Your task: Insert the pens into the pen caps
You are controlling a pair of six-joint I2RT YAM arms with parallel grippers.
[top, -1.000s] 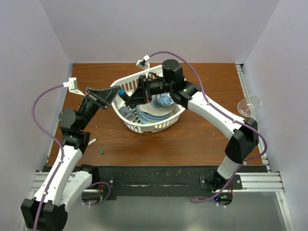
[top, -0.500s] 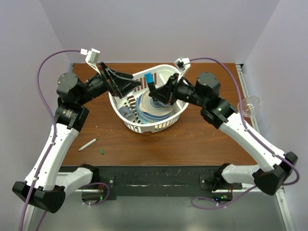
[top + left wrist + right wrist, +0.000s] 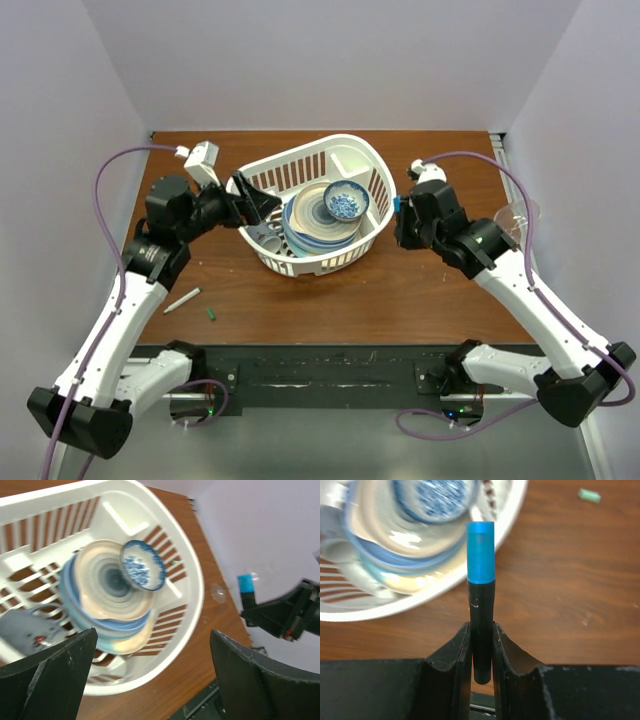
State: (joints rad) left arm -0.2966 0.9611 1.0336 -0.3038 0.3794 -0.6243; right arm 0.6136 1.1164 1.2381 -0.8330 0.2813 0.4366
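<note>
My right gripper is to let go of the black marker on bare wood (image 3: 394, 272) beside the front corner of the white basket that is nearest the glass.
My right gripper (image 3: 481, 625) is shut on the black marker (image 3: 481, 605), whose bright blue end (image 3: 480, 552) sticks out past the fingertips. From above, that gripper (image 3: 402, 215) hangs just right of the white basket (image 3: 310, 265). My left gripper (image 3: 255, 200) stands wide open at the basket's left rim, with nothing between its fingers (image 3: 60, 670). A thin white pen (image 3: 182, 300) lies on the table at the front left. Beside it lies a small green pen cap (image 3: 212, 314), and another green piece, right of the basket, shows in the right wrist view (image 3: 589, 495).
The basket holds a stack of plates (image 3: 310, 220), a blue-patterned bowl (image 3: 346, 200) and a grey cup (image 3: 265, 233). A clear glass (image 3: 520, 215) stands at the table's right edge. Purple cables loop above both arms.
My left gripper has opened and come down a little at the basket's left rim. My right gripper has carried the marker from over the basket to its right side.
</note>
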